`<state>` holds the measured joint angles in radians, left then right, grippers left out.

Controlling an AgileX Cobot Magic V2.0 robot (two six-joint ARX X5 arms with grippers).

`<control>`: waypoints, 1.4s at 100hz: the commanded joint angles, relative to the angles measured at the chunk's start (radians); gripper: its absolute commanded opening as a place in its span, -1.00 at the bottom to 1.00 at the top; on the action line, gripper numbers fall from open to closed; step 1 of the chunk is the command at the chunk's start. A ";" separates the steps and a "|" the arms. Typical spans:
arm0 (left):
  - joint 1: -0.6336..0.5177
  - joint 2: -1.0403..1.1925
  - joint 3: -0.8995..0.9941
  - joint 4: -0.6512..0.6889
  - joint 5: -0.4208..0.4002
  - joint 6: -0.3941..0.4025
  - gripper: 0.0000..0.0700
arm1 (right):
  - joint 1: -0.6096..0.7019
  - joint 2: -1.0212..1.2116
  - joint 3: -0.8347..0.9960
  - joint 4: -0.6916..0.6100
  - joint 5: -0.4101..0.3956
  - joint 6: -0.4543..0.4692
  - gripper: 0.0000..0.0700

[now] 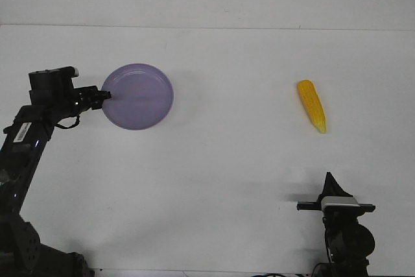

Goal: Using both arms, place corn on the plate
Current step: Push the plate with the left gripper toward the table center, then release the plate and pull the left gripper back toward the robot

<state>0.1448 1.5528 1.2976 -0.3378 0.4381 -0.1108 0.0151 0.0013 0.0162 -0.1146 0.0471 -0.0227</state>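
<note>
My left gripper is to let go of the lavender plate at the middle of the white table (pixel 203 176), toward the front edge.
The lavender plate (pixel 137 96) lies flat on the white table, left of centre. My left gripper (pixel 104 97) reaches in from the left, and its fingertips pinch the plate's left rim. The yellow corn (pixel 312 105) lies on the table at the right, with its pointed end toward the robot. It is far from the plate and nothing touches it. My right gripper (pixel 331 180) hovers low near the front edge, well short of the corn. Its fingers come together in one point with nothing between them.
The white table (pixel 227 160) runs back to a pale wall. The left arm's black links (pixel 26 141) rise along the left edge, and the right arm's wrist block (pixel 337 204) sits at the lower right.
</note>
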 commanded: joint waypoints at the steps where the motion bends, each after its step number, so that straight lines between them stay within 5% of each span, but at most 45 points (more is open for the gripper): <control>1: -0.011 -0.025 0.017 -0.027 0.022 0.000 -0.99 | 0.003 0.000 -0.003 0.010 0.003 -0.004 -1.00; 40: -0.287 -0.159 0.011 -0.191 0.038 0.014 -0.99 | 0.003 0.000 -0.003 0.010 0.003 -0.004 -1.00; 72: -0.526 -0.119 -0.146 -0.088 -0.027 0.011 -0.99 | 0.003 0.000 -0.003 0.010 0.003 -0.004 -1.00; 98: -0.586 -0.087 -0.297 0.071 -0.079 -0.014 -0.99 | 0.003 0.000 -0.003 0.010 0.003 -0.004 -1.00; 140: -0.586 0.052 -0.323 0.106 -0.079 -0.003 -0.99 | 0.003 0.000 -0.003 0.010 0.003 -0.004 -1.00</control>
<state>-0.4351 1.5776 0.9653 -0.2337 0.3534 -0.1181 0.0151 0.0013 0.0162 -0.1146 0.0475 -0.0231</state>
